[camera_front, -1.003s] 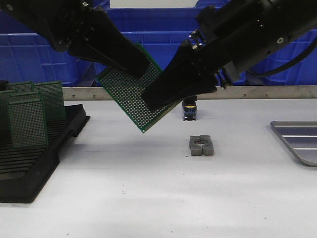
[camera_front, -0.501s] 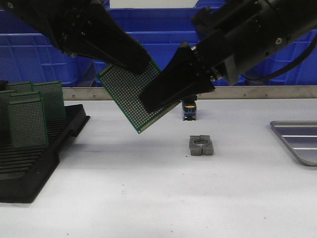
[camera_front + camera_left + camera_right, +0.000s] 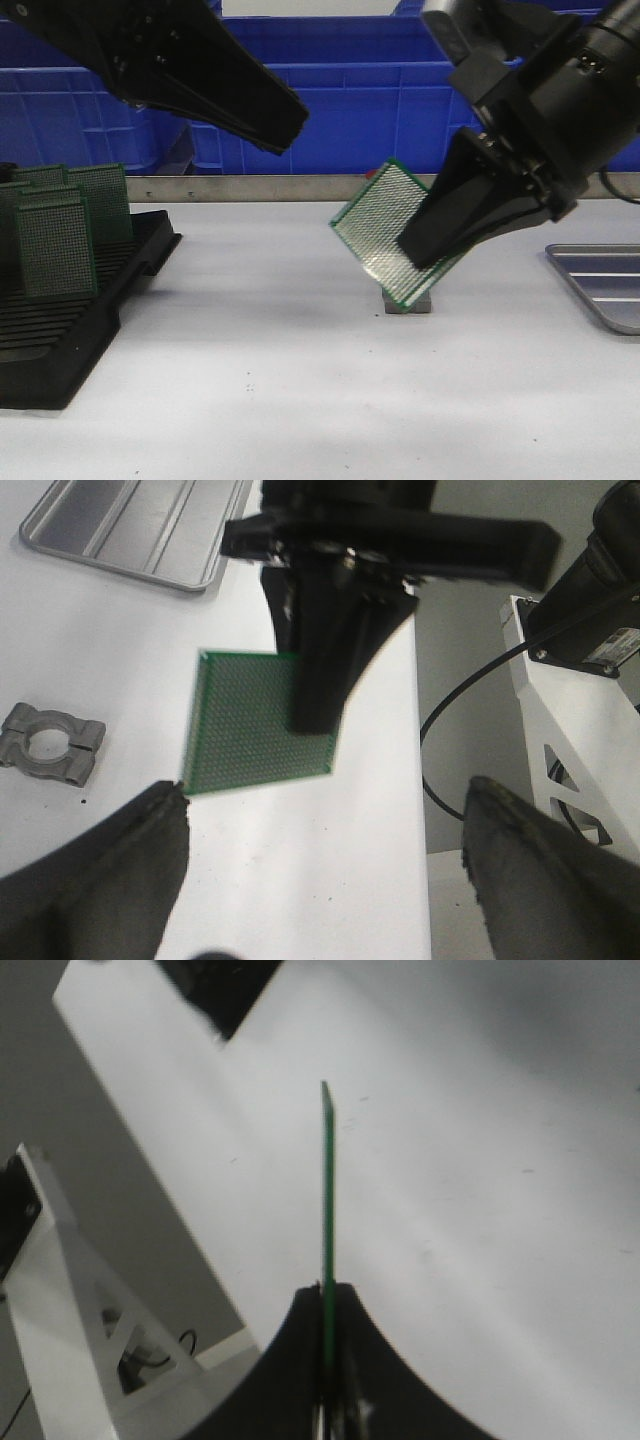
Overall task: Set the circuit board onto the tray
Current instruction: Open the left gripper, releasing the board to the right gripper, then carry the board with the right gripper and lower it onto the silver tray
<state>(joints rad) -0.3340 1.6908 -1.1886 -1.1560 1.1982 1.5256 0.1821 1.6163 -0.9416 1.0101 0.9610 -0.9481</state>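
The green circuit board will lie flat inside the silver tray (image 3: 613,286), by its clamp-side rim, after my right gripper releases it. The board is now tilted above the table's middle.
My right gripper (image 3: 412,252) is shut on a green perforated circuit board (image 3: 382,225) and holds it tilted above the table's middle. The board shows edge-on between the jaws in the right wrist view (image 3: 327,1190) and flat in the left wrist view (image 3: 250,720). My left gripper (image 3: 290,125) is open and empty, up at the left, apart from the board; its fingers (image 3: 100,870) frame the left wrist view. The silver ribbed tray (image 3: 605,280) lies at the table's right edge and also shows in the left wrist view (image 3: 130,525).
A black slotted rack (image 3: 60,330) with several upright green boards (image 3: 55,245) stands at the left. A grey metal clamp block (image 3: 48,745) lies just behind the held board. Blue bins (image 3: 360,110) line the back.
The left gripper let go of the board. The right gripper carried it right and down, away from the left gripper, so it now hangs over the clamp block.
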